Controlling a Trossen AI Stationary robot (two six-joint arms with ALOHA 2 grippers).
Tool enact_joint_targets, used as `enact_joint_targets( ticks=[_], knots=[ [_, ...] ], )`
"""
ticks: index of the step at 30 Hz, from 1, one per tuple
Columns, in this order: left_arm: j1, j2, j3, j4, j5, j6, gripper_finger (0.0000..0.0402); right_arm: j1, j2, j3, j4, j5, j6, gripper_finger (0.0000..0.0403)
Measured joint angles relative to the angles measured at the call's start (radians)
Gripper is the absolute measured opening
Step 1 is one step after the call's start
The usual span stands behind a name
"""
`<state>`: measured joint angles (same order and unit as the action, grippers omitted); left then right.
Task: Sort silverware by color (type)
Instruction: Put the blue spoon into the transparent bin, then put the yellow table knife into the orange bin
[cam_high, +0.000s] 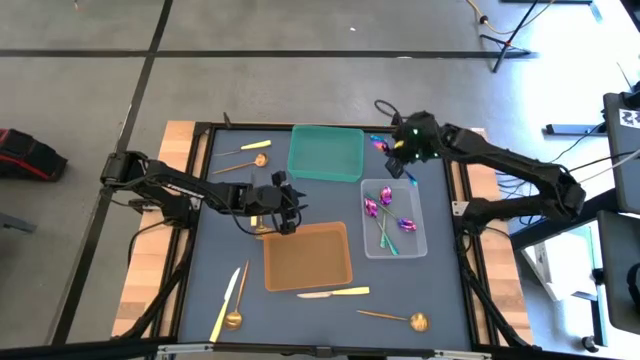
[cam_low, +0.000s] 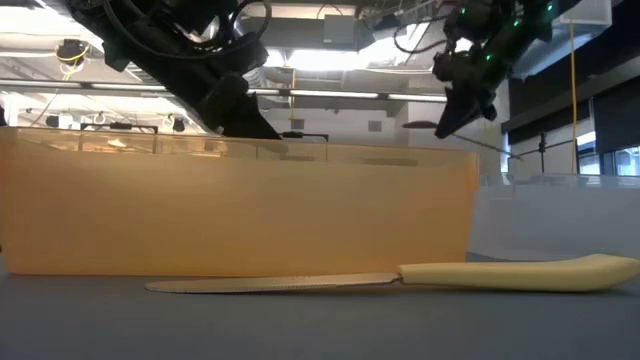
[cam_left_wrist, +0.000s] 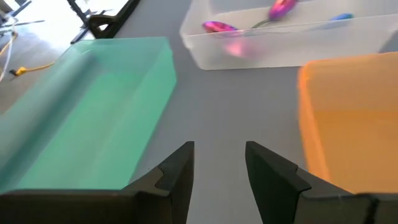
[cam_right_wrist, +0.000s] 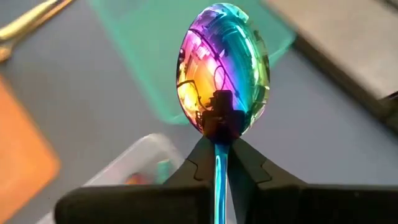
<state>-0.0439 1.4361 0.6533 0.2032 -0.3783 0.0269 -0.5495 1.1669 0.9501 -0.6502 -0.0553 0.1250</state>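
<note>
My right gripper is holding the iridescent blue spoon above the table beside the green tray. It will let go of it across the purple spoons in the clear tray (cam_high: 383, 217).
My right gripper (cam_high: 393, 158) is above the table between the green tray (cam_high: 327, 152) and the clear tray (cam_high: 393, 217). It is shut on an iridescent blue spoon (cam_right_wrist: 222, 68). My left gripper (cam_left_wrist: 219, 168) is open and empty, low over the table by the far edge of the orange tray (cam_high: 307, 255); it also shows in the high view (cam_high: 285, 208). Several purple spoons (cam_high: 380, 210) lie in the clear tray. Gold spoons (cam_high: 245, 150) and yellow-handled knives (cam_high: 333, 293) lie flat on the table. My right gripper pinches the spoon's thin handle (cam_right_wrist: 218, 163) between its two fingers (cam_right_wrist: 199, 160), just behind the bowl. The bowl (cam_right_wrist: 224, 56) sticks out beyond the fingertips, its mirror face toward the wrist camera. The spoon is lifted clear of the table and the trays.
A knife (cam_low: 400, 278) lies in front of the orange tray (cam_low: 240, 210) near the table's near edge. A knife and a gold spoon (cam_high: 233, 305) lie at the near left, another gold spoon (cam_high: 400, 318) at the near right. The green tray shows nothing inside.
</note>
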Motion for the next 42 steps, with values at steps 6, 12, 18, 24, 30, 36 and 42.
enact_joint_targets(
  ticks=[6, 12, 18, 24, 30, 36, 42],
  knots=[
    [-0.059, 0.0, 0.0, 0.0, 0.0, -0.001, 0.0139, 0.213, -0.013, -0.003, -0.045, 0.057, 0.155, 0.0016],
    [-0.107, 0.0, 0.0, 0.001, -0.001, -0.013, 0.0139, 0.414, -0.012, -0.068, -0.004, 0.161, 0.265, 0.0016],
    [-0.127, 0.0, 0.0, 0.007, -0.001, -0.052, 0.0139, 0.55, -0.012, -0.189, 0.065, 0.254, 0.398, 0.0016],
    [-0.134, 0.0, 0.0, 0.063, -0.002, -0.052, 0.0139, 0.599, -0.011, -0.267, 0.084, 0.263, 0.499, 0.0017],
    [-0.134, 0.0, 0.0, 0.078, -0.002, -0.051, 0.0139, 0.602, -0.011, -0.282, 0.084, 0.257, 0.509, 0.0019],
    [-0.134, 0.0, 0.0, 0.078, -0.002, -0.051, 0.0139, 0.602, -0.011, -0.282, 0.084, 0.251, 0.471, 0.008],
    [-0.134, 0.0, 0.0, 0.094, -0.002, -0.051, 0.0139, 0.602, -0.013, -0.213, -0.014, 0.22, 0.413, 0.0159]
  ],
)
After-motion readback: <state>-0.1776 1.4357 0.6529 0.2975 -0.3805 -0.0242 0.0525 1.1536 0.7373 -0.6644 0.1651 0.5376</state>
